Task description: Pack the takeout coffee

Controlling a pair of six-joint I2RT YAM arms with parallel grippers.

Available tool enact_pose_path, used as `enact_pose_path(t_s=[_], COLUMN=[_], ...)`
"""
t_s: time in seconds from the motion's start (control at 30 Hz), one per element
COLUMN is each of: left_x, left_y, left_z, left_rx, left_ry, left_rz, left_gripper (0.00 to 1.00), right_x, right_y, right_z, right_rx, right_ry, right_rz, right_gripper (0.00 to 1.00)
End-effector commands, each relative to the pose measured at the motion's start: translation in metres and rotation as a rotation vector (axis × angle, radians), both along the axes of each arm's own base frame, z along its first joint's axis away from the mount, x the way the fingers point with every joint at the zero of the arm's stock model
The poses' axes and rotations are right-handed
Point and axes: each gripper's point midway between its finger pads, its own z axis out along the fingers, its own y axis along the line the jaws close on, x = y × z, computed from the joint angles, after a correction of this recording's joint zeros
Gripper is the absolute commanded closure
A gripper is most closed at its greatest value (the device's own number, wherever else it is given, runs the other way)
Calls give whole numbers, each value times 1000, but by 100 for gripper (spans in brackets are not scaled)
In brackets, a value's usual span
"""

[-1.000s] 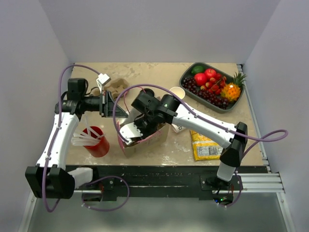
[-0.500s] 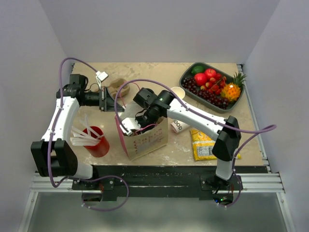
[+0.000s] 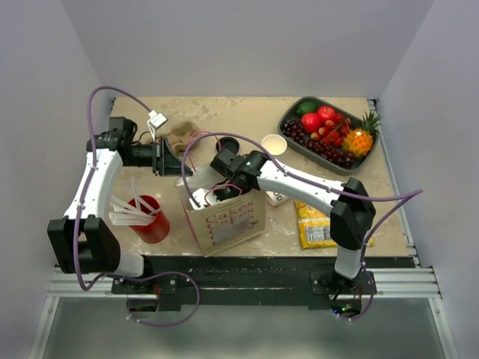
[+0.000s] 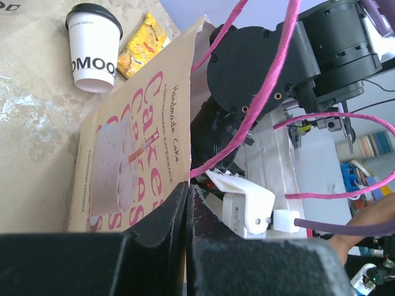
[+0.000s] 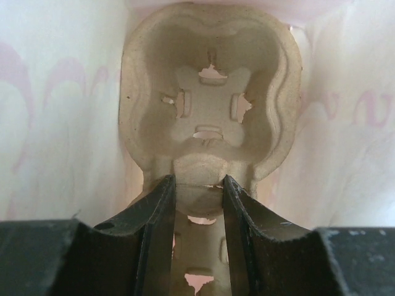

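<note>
The pulp cup carrier, now down inside the bag, will be let go by my right gripper, flat on the bottom of the paper bag [image 3: 227,215] [image 5: 202,185].
The takeout coffee [image 4: 94,46], a white cup with a black lid, stands on the table beyond the paper bag [image 4: 133,154]. From above, the takeout coffee [image 3: 275,198] is mostly hidden behind the right arm. The paper bag [image 3: 228,222] stands upright near the table's front. My left gripper [image 4: 187,187] is shut on the bag's rim, at its far left corner [image 3: 179,170]. My right gripper [image 5: 199,182] reaches down inside the bag and is shut on the middle ridge of a pulp cup carrier [image 5: 210,80].
A lidless white cup [image 3: 274,143] and a loose black lid [image 3: 228,142] sit behind the bag, with another pulp carrier [image 3: 179,134] to their left. A red cup of straws [image 3: 150,218] stands left of the bag. A yellow packet [image 3: 314,224] and a fruit tray [image 3: 329,131] lie to the right.
The bag has stayed upright. My right gripper has sunk deeper into it with the carrier. The left arm has shifted slightly back and left.
</note>
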Motion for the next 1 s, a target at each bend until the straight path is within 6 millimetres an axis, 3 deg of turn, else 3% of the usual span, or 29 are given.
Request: enact_pose_path(t_s=[0.0,0.23,0.53,0.97], left_x=[-11,-7,-7,-3], left_y=[-3,-1,0,2], left_z=[10,13,12,20], left_rx=[-33,7,40,71], left_ry=[-85,-140,-183,-236], left_rz=[-36,-31,-23,-10], left_gripper=[94,94,94,95], right_x=[-5,-16,-3,-12], right_y=[10,-5,6,10], right_z=[10,-24,-35,-66], right_rx=[94,62,143,79], right_ry=[2,16,-51,-8], right_rz=[-43,-44,-173,-148], right_gripper=[100,100,100,97])
